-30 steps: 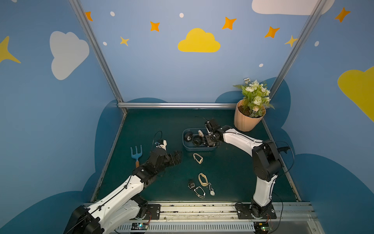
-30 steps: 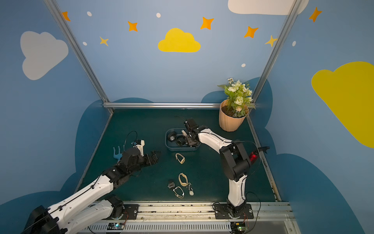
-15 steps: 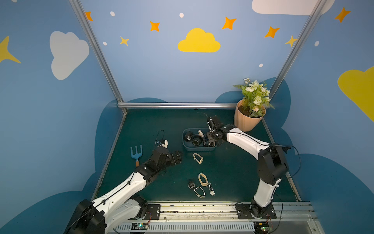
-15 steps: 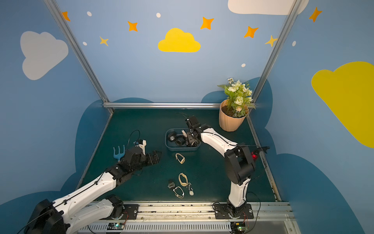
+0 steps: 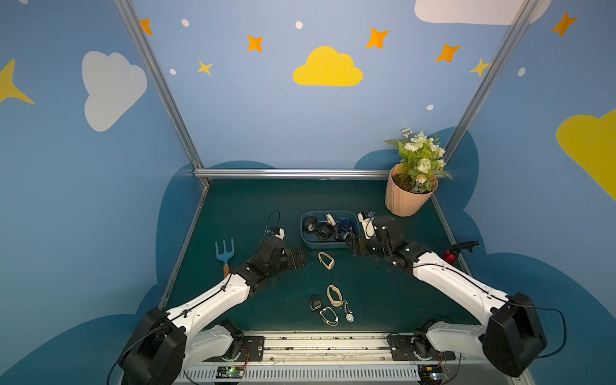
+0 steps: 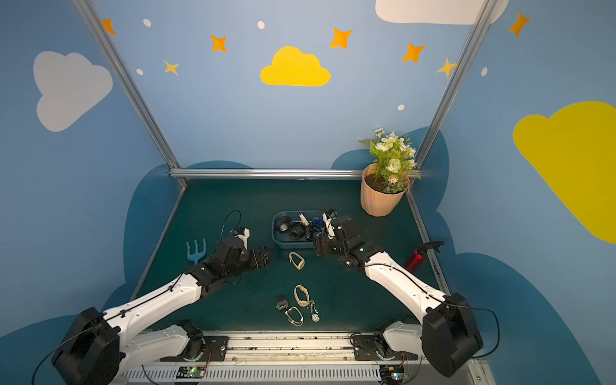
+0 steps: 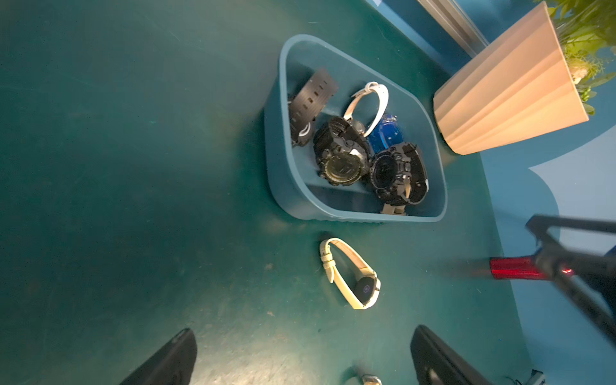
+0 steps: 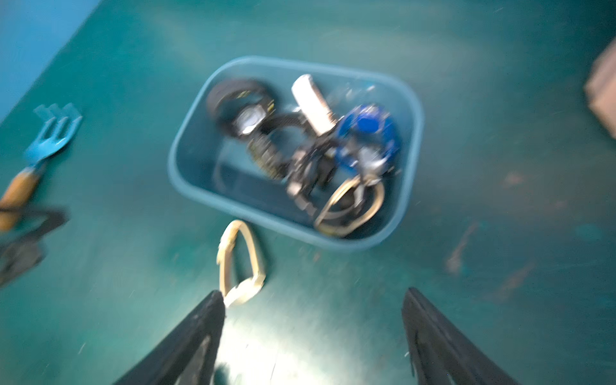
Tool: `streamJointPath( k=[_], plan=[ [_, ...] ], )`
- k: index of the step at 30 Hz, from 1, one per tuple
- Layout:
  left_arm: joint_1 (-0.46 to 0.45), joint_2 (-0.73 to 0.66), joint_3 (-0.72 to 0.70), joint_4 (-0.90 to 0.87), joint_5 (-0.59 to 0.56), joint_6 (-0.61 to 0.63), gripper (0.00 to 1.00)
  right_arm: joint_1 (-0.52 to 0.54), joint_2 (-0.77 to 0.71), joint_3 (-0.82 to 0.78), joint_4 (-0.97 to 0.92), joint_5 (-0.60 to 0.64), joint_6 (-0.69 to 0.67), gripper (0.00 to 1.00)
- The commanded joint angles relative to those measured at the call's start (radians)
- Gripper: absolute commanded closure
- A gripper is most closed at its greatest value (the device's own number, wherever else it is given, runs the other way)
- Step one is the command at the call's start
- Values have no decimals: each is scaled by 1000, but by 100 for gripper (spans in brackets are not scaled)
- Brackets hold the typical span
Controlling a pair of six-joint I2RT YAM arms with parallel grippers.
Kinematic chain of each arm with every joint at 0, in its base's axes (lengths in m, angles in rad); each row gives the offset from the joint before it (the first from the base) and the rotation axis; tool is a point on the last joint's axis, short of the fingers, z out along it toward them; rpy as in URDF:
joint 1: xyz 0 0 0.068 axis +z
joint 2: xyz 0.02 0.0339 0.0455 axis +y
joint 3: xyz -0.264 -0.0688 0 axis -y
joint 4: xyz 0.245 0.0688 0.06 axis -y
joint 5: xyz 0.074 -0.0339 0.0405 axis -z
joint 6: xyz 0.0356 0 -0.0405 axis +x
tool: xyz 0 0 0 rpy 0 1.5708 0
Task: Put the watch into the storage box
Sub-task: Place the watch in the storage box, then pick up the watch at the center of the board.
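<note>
I will next use my left gripper to grab the watch strap's buckle end (image 5: pixel 320 256) (image 7: pixel 328 260), opposite the dark face of the cream-strapped watch in front of the storage box.
The blue-grey storage box (image 5: pixel 328 246) (image 6: pixel 289 246) sits mid-mat with several watches in it, among them a tan-strapped one (image 8: pixel 350 206). A cream-strapped watch (image 5: pixel 326 260) (image 6: pixel 296 260) (image 7: pixel 350 273) (image 8: pixel 240 263) lies on the mat just in front of the box. My right gripper (image 5: pixel 354 247) (image 8: pixel 313 293) hangs open and empty by the box's right front corner. To the left of the cream watch my left gripper (image 5: pixel 300 258) (image 7: pixel 303 331) is open, with nothing in it.
More watches (image 5: pixel 334 295) lie together near the front rail. A peach flower pot (image 5: pixel 408 196) stands at the back right. At the left edge lies a blue hand rake (image 5: pixel 225 251), and a red bottle (image 5: pixel 450 256) rests by the right edge.
My right gripper has opened, leaving the tan-strapped watch in the box, and has pulled back out toward the front. The left arm has barely shifted.
</note>
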Motion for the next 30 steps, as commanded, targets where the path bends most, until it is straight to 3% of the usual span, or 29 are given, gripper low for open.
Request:
streamJointPath(
  k=[1, 9, 19, 25, 30],
  plan=[
    [-18, 37, 37, 14, -6, -10, 0, 23, -59, -45, 126, -79, 12, 14],
    [-75, 178, 124, -8, -19, -17, 2, 61, -79, -75, 130, -113, -18, 14],
    [-112, 369, 268, -87, -40, -27, 21, 78, -92, -77, 109, -83, -22, 14],
    [-119, 432, 298, -97, -54, -34, 27, 79, -111, -92, 110, -57, -26, 14],
    [-124, 479, 337, -111, -58, -34, 38, 81, -111, -97, 113, -57, -25, 14]
  ],
)
